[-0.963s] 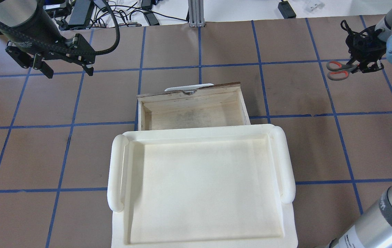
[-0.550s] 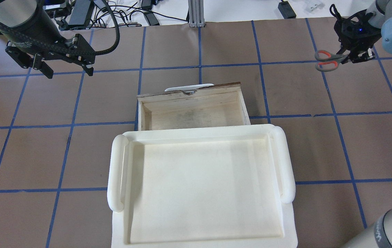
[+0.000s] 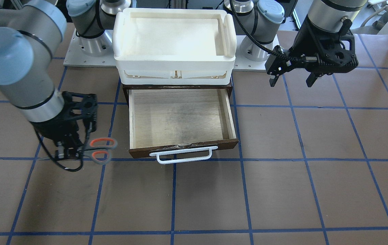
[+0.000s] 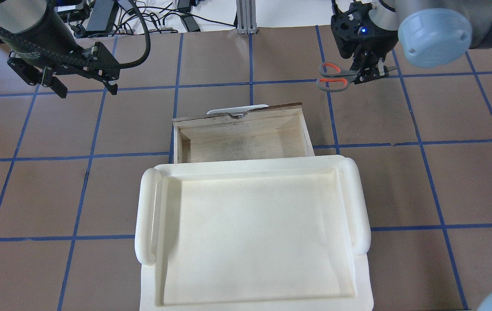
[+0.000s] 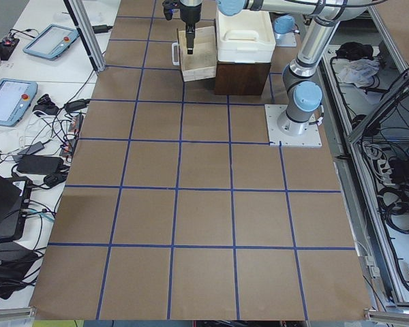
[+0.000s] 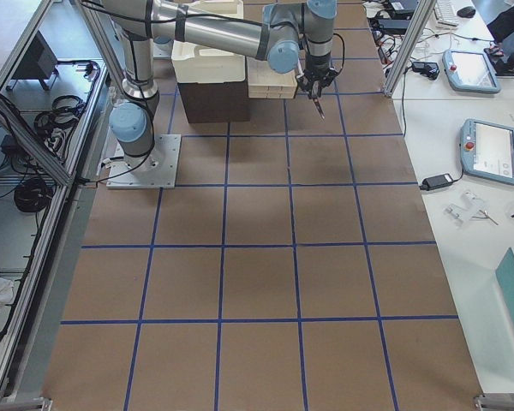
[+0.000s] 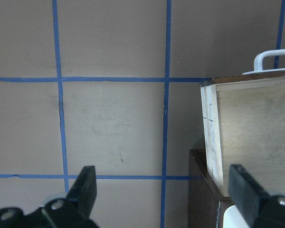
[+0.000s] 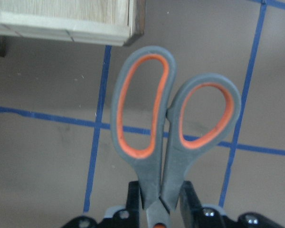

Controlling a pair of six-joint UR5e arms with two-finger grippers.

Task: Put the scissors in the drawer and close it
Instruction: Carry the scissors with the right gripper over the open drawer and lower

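Observation:
My right gripper should release the scissors on the open drawer's wooden bottom [image 3: 185,127], setting them in the half that is nearer to the white bar handle.
The scissors [image 4: 332,77], grey handles with orange-red inner loops, hang in my right gripper [image 4: 366,74], which is shut on them near the pivot, handles pointing toward the drawer. They are held above the table, beyond and to the right of the drawer's front corner. In the right wrist view the scissors [image 8: 171,123] stick out from the fingers [image 8: 133,197], with the drawer corner [image 8: 66,21] at the top. The drawer [image 4: 241,142] is pulled open and empty, white bar handle [image 4: 237,109] in front. My left gripper [image 4: 86,88] is open and empty, left of the drawer.
A white plastic tray [image 4: 358,203] sits on top of the dark cabinet [image 3: 125,88] that holds the drawer. The table is brown with blue tape lines. Cables and power bricks [image 4: 99,17] lie beyond the far table edge.
My right gripper has carried the scissors leftward from the far right of the table to near the drawer's front right corner. The left arm has not moved.

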